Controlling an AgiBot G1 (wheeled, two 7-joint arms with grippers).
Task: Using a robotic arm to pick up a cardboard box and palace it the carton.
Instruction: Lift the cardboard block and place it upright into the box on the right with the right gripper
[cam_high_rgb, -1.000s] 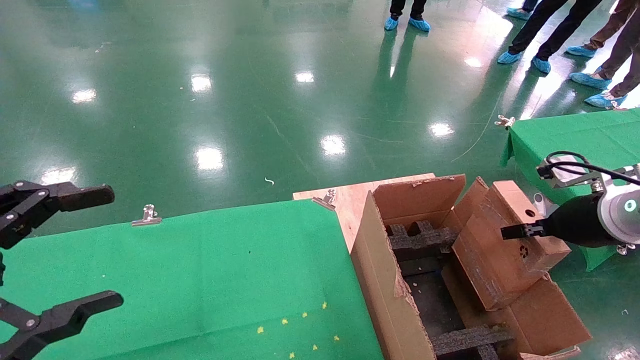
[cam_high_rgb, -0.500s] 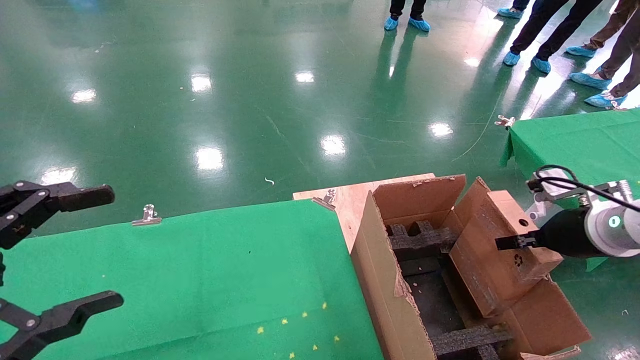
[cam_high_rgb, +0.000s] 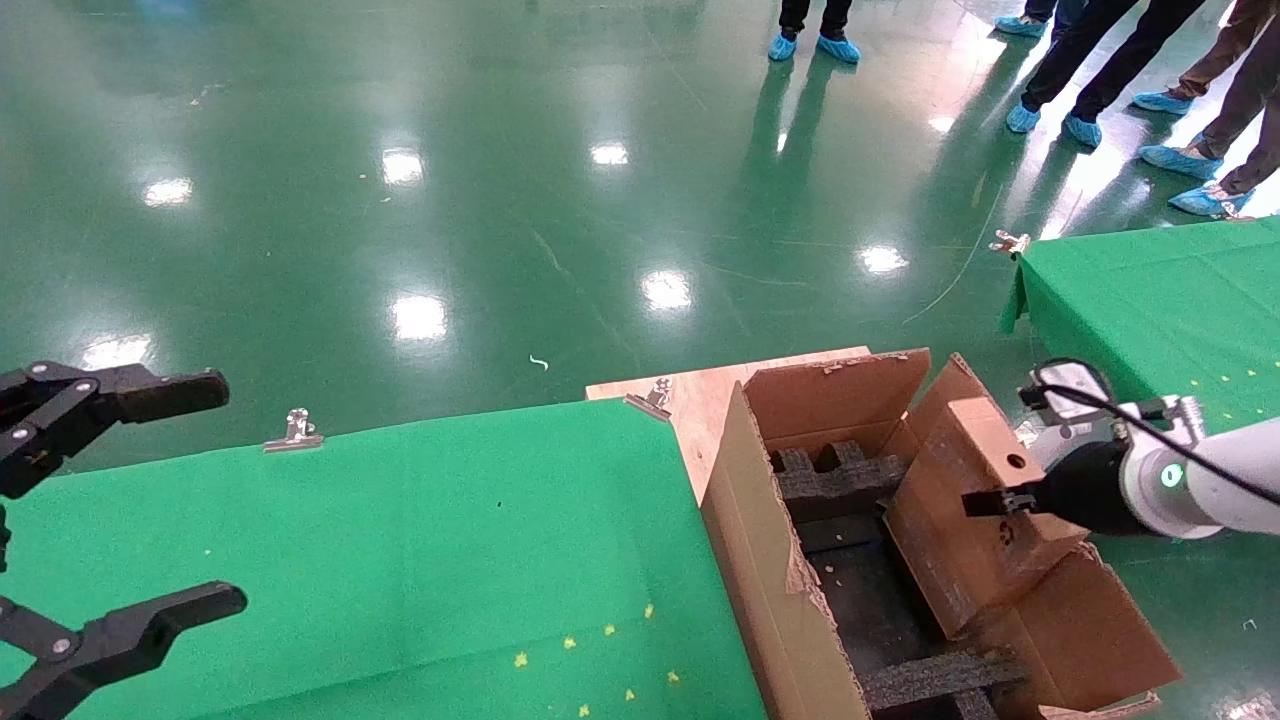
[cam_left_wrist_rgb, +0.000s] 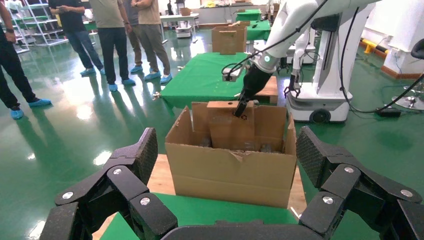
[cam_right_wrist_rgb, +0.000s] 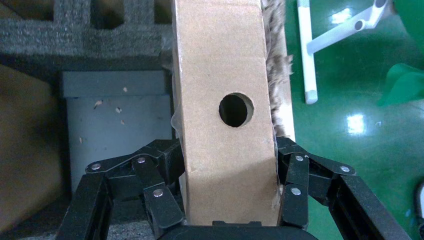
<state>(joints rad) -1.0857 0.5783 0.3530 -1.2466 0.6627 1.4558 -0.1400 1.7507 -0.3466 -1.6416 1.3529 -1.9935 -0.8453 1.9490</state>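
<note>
The cardboard box will leave my right gripper between the flat black panel and the carton's side (cam_high_rgb: 924, 574) (cam_right_wrist_rgb: 201, 120), where I will set it free inside the carton.
My right gripper (cam_high_rgb: 985, 500) on the white-silver arm (cam_high_rgb: 1190, 480) is shut on the small brown cardboard box (cam_high_rgb: 960, 520), pinching its broad sides. The box is tilted, its lower end inside the right half of the large carton (cam_high_rgb: 765, 560). In the right wrist view the box (cam_right_wrist_rgb: 220, 65) with its round hole fills the space between the gripper (cam_right_wrist_rgb: 227, 165) fingers (cam_right_wrist_rgb: 165, 160), above black foam (cam_right_wrist_rgb: 100, 35). My left gripper (cam_high_rgb: 120, 500) is open and empty at the far left over the green table. The left wrist view shows the carton (cam_left_wrist_rgb: 230, 170), the box (cam_left_wrist_rgb: 227, 127) and the right arm (cam_left_wrist_rgb: 260, 70).
The green-covered table (cam_high_rgb: 400, 560) lies left of the carton, with metal clips (cam_high_rgb: 293, 432) on its far edge. A wooden board (cam_high_rgb: 700, 400) sits under the carton. Another green table (cam_high_rgb: 1150, 300) stands at the right. People (cam_high_rgb: 1100, 60) stand on the green floor beyond.
My right arm has moved left and down with the box, bringing it from the carton's right flap deeper into the carton. The left gripper has not moved.
</note>
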